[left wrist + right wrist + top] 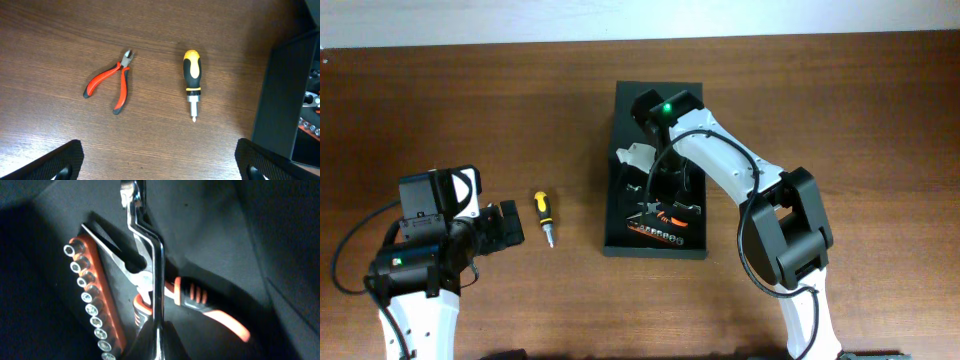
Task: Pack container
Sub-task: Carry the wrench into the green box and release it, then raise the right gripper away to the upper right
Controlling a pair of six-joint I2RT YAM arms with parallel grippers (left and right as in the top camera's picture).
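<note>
The robot's left gripper should next go to the yellow-black screwdriver beside the container and close on the screwdriver's handle (544, 212) (193, 80), toward its metal end.
The dark container (623, 108) lies open at the table's middle; its wall also shows in the left wrist view (280, 100). My right gripper (656, 186) reaches down into it. In the right wrist view it (159, 347) is shut on a chrome wrench (150, 245), held over orange-handled pliers (210, 307) and an orange socket rail (95, 300) on the box floor. My left gripper (160, 167) is open and empty over bare table. A yellow-black screwdriver (192, 80) and small red cutters (112, 82) lie ahead of it.
The screwdriver (543, 212) lies between the left gripper (510, 226) and the container. The red cutters are hidden under the left arm in the overhead view. The socket rail (660, 234) sits at the box's near end.
</note>
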